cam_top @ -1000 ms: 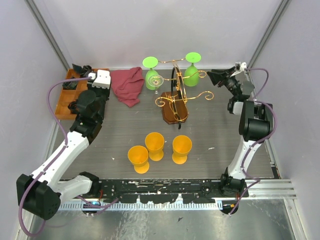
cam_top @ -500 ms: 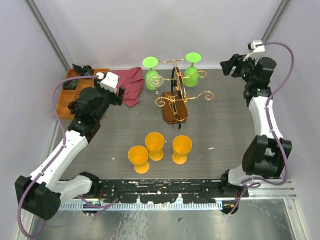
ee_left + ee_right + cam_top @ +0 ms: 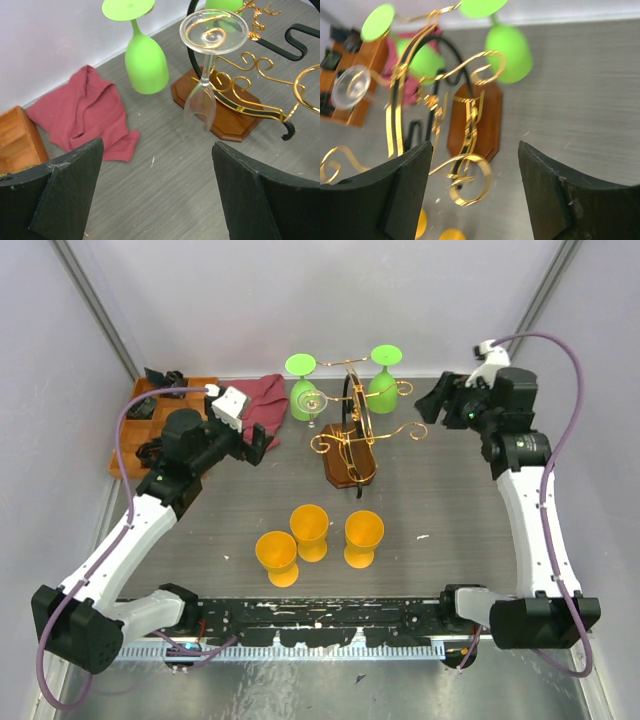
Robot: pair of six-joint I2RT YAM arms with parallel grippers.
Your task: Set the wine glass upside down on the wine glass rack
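I move my left gripper to the middle orange glass next and close it on the glass's rim (image 3: 294, 514), on the side toward the red cloth.
The wine glass rack (image 3: 358, 425), gold scroll arms on a brown wooden base (image 3: 227, 112), stands at the back middle. A clear wine glass (image 3: 205, 70) hangs upside down on its left arm, foot up (image 3: 311, 403). Two green glasses (image 3: 299, 390) (image 3: 384, 380) are upside down at the rack's back. My left gripper (image 3: 256, 441) is open and empty left of the rack, above the table (image 3: 157, 165). My right gripper (image 3: 432, 405) is open and empty right of the rack, with a gold scroll (image 3: 468, 181) showing between its fingers (image 3: 475, 150).
Three orange glasses (image 3: 310, 530) (image 3: 276, 555) (image 3: 364, 537) stand on the table in front of the rack. A red cloth (image 3: 255, 408) lies at the back left beside an orange-brown wooden tray (image 3: 125, 445). Grey walls close in the back and sides.
Both grippers have opened. The left one has moved right from the tray toward the rack. The right arm has risen and turned its gripper toward the rack's right side.
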